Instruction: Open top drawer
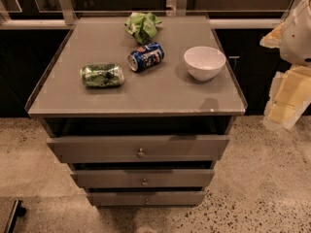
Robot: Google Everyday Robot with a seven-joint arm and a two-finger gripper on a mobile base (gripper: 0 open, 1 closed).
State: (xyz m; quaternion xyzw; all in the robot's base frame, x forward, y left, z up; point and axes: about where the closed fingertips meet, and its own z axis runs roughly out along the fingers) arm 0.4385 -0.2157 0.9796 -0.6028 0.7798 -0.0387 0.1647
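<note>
My gripper is going to close on the upper edge [213, 137] of the top drawer, near the end below the white bowl, where the dark gap gives access.
The top drawer [97, 148] is the widest of three grey drawers under the cabinet top. It has a flat front panel with a small round metal knob [141, 153] at its middle. A dark gap shows between its upper edge and the cabinet top. My gripper [285, 98], pale yellow below a white arm segment [297, 28], hangs at the right edge of the view. It is to the right of the cabinet, above floor level and well away from the knob. It holds nothing that I can see.
On the cabinet top [160, 93] lie a green can [102, 75] on its side, a blue can [146, 57] on its side, a white bowl [204, 62] and a crumpled green bag [142, 25]. The middle drawer [112, 178] and bottom drawer [116, 198] sit below. The floor is speckled.
</note>
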